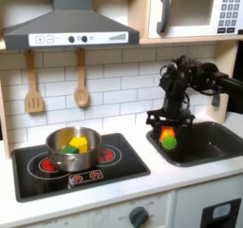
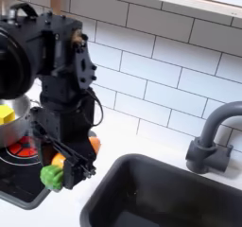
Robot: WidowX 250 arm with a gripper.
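Note:
Next, my gripper releases the orange and green toy vegetable in the black sink [image 1: 177, 160], by the sink's front corner closest to the stove.
My black gripper [image 1: 168, 134] is shut on an orange and green toy vegetable [image 1: 169, 142]. It hangs low over the white counter at the sink's left rim [image 1: 177, 129] in the first exterior view. In the second exterior view the gripper [image 2: 60, 163] points down, with the toy's green end [image 2: 51, 178] sticking out below, between the stove corner [image 2: 21, 189] and the sink basin [image 2: 151, 198]. A silver pot [image 1: 66, 142] holding yellow and green toys sits on the stove between the left and right burners, well to the first exterior view's left of the gripper.
A black stove top [image 1: 104, 165] with red burners lies left of the sink. A grey faucet [image 2: 212, 139] stands behind the basin. Two wooden utensils [image 1: 81, 80] hang on the tiled wall under a range hood. A microwave [image 1: 195, 11] is mounted above.

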